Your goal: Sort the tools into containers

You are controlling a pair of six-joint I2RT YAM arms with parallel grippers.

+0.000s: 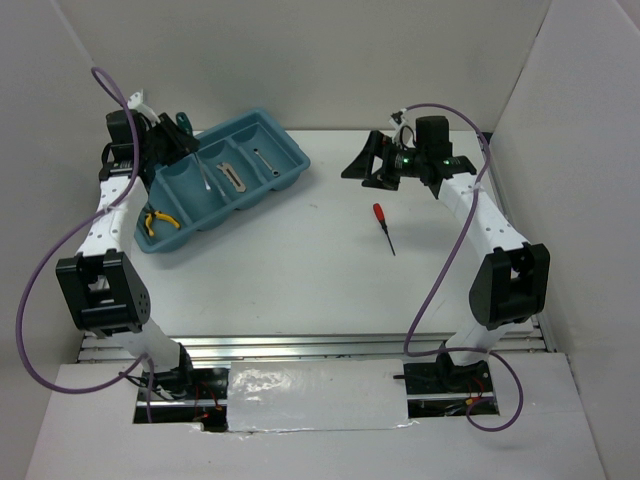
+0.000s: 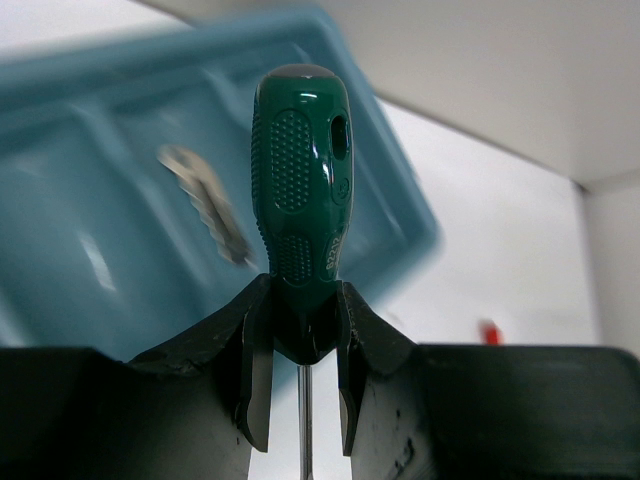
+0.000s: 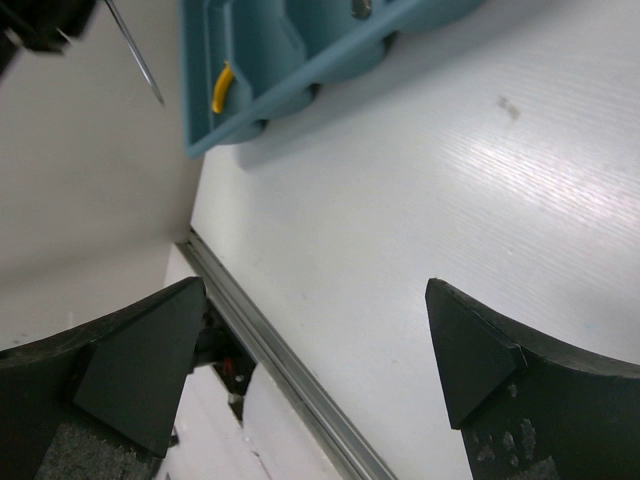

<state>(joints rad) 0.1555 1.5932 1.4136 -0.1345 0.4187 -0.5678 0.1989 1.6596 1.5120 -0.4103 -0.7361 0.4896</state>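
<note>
The green-handled screwdriver will go into the tray compartment (image 1: 196, 194) (image 2: 85, 240) between the yellow pliers and grey folding knife, where I should let go of it with my left gripper.
My left gripper (image 1: 178, 142) is shut on the green-handled screwdriver (image 1: 182, 123) and holds it over the left part of the light blue tray (image 1: 290, 150). In the left wrist view the fingers (image 2: 255, 370) clamp the base of the green handle (image 2: 300, 170), shaft toward the camera. Yellow pliers (image 1: 155, 220) lie in the nearest compartment, the grey folding knife (image 1: 232, 176) in the third, the silver rod (image 1: 266, 162) in the fourth. The red-handled screwdriver (image 1: 383, 224) lies on the table. My right gripper (image 1: 362, 166) is open and empty, above the table behind it.
White walls close in the table at the left, back and right. The right wrist view shows the tray's end (image 3: 250, 90) with the pliers' yellow handle (image 3: 222, 88), and the table's metal front rail (image 3: 290, 370).
</note>
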